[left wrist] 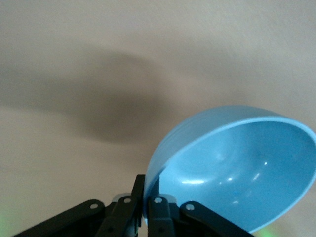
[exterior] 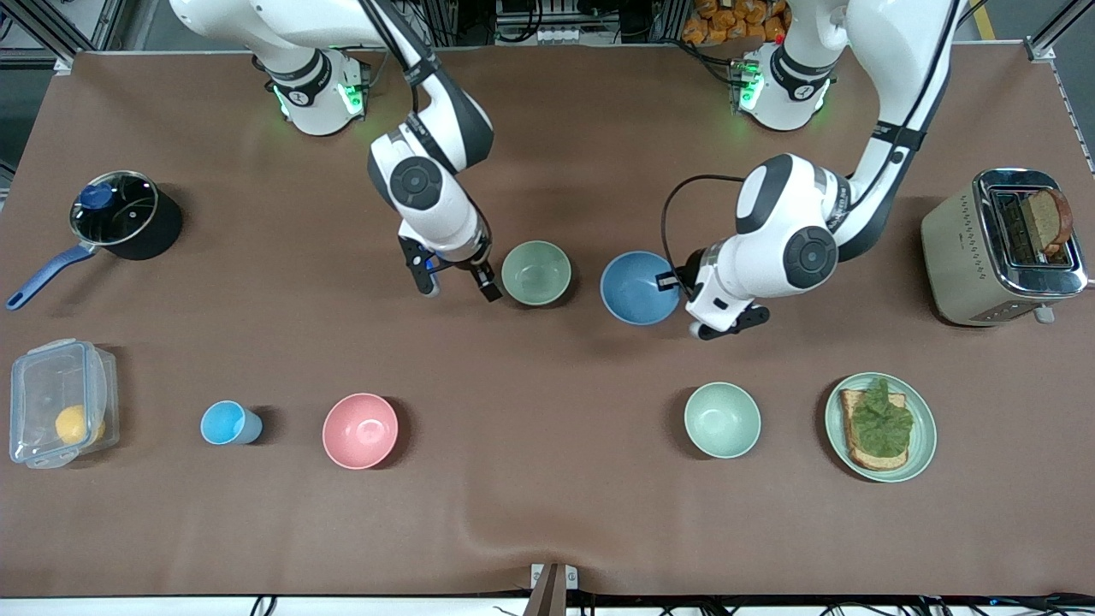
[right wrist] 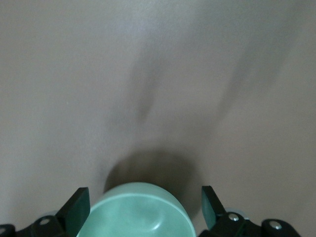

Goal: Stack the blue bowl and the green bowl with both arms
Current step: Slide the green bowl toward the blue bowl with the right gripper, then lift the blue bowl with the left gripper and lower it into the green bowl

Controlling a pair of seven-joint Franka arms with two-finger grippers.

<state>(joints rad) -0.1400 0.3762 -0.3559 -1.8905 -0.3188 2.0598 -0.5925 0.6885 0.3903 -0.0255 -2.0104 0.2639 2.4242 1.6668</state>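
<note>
My left gripper will release the blue bowl so that it is left inside the green bowl (exterior: pixel 535 271), beside my right gripper, which is open.
The blue bowl (exterior: pixel 637 288) is over mid-table beside the green bowl (exterior: pixel 536 272), which is toward the right arm's end. My left gripper (exterior: pixel 671 287) is shut on the blue bowl's rim on the side toward the left arm's end. The left wrist view shows the rim pinched between the fingers of the left gripper (left wrist: pixel 147 190), with the blue bowl (left wrist: pixel 237 168) tilted. It is off the table. My right gripper (exterior: pixel 459 289) is open and empty, just beside the green bowl. In its wrist view the green bowl (right wrist: pixel 140 212) lies between the spread fingers of the right gripper (right wrist: pixel 144 197).
Nearer the front camera stand a light-blue cup (exterior: pixel 227 423), a pink bowl (exterior: pixel 360 430), a mint-green bowl (exterior: pixel 722 419) and a green plate (exterior: pixel 924 441) with toast. A toaster (exterior: pixel 958 248) is at the left arm's end. A pot (exterior: pixel 115 214) and a plastic box (exterior: pixel 56 415) are at the right arm's end.
</note>
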